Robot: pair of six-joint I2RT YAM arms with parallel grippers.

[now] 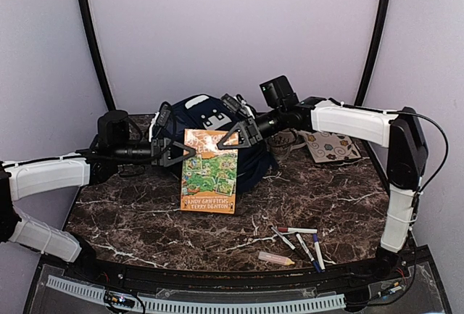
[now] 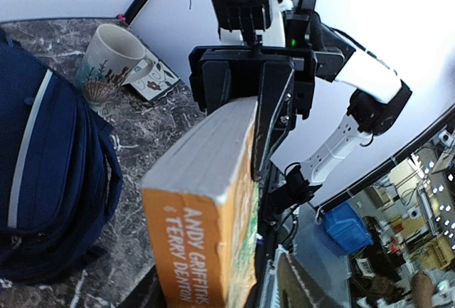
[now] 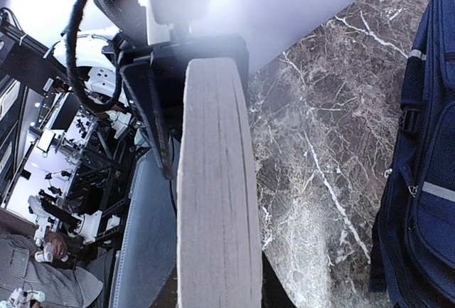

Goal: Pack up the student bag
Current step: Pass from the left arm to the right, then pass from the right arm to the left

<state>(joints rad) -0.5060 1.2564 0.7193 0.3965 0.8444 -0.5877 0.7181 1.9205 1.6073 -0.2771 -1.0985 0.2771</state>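
Observation:
My left gripper will take the book's side lower down (image 1: 186, 172) before my right gripper moves lower too, since both my grippers are at the book's top corners.
The student bag (image 1: 199, 109), navy with a grey stripe, lies at the back centre of the marble table; it also shows in the wrist views (image 2: 50, 173) (image 3: 426, 151). In front of it an orange paperback book (image 1: 209, 172) is held upright. My right gripper (image 1: 235, 138) is shut on the book's top right corner, one finger on each cover (image 2: 249, 102). My left gripper (image 1: 183, 151) sits around the top left corner, open, with a small gap between one finger and the book (image 3: 217, 201). The book (image 2: 206, 180) shows between the left gripper's own fingertips in its wrist view.
A white mug (image 2: 110, 66) and a patterned tile (image 1: 332, 146) are at the back right. Several markers (image 1: 301, 241) and a pale stick (image 1: 276, 258) lie near the front right edge. Marble tabletop (image 1: 130, 220) stretches in front of the book.

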